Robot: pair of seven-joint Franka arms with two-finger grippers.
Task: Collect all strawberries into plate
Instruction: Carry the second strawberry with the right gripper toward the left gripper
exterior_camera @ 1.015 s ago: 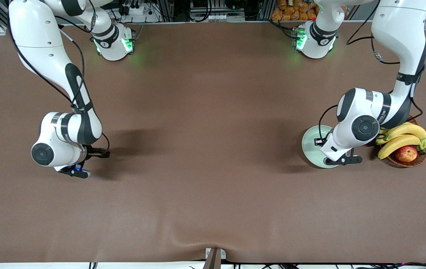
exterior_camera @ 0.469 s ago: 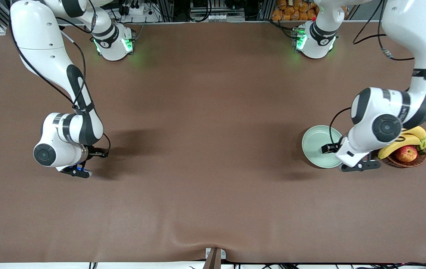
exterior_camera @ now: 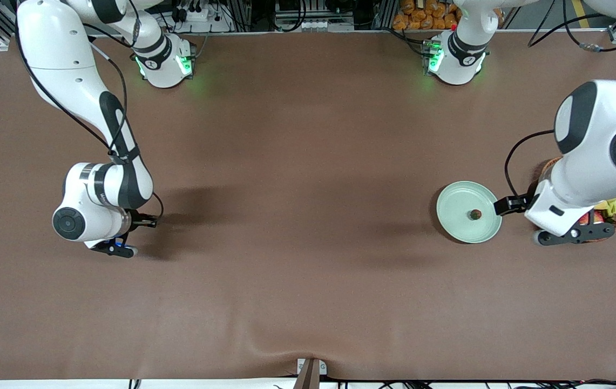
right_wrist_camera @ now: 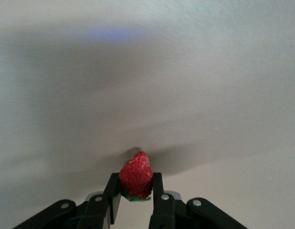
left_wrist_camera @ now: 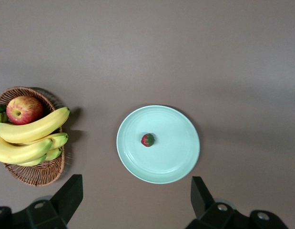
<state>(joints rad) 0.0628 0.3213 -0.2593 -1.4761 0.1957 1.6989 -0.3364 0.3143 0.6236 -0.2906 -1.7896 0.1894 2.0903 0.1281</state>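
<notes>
Next, I release the strawberry from my right gripper on the brown cloth [exterior_camera: 327, 220] near the table's middle, short of the plate.
The mint-green plate [exterior_camera: 456, 208] lies toward the left arm's end of the table, with one strawberry [exterior_camera: 475, 214] in it. The left wrist view shows the same plate [left_wrist_camera: 173, 160] and strawberry [left_wrist_camera: 147, 140]. My left gripper [exterior_camera: 575, 233] is raised beside the plate, over the basket; it is open and empty [left_wrist_camera: 136, 191]. My right gripper [exterior_camera: 116, 249] is low at the right arm's end of the table. In the right wrist view it [right_wrist_camera: 136, 183] is shut on a second strawberry [right_wrist_camera: 136, 172], tip pointing away from the jaws. A third strawberry is not in view.
A brown wicker basket [left_wrist_camera: 40, 172] with bananas [left_wrist_camera: 28, 138] and a red-yellow apple [left_wrist_camera: 23, 109] stands beside the plate, toward the left arm's end. In the front view the left arm hides most of the basket [exterior_camera: 609, 220]. Brown cloth covers the table [exterior_camera: 297, 216].
My left arm has risen and swung from over the plate to over the basket, uncovering the plate with a strawberry in it. My right gripper has shifted only slightly.
</notes>
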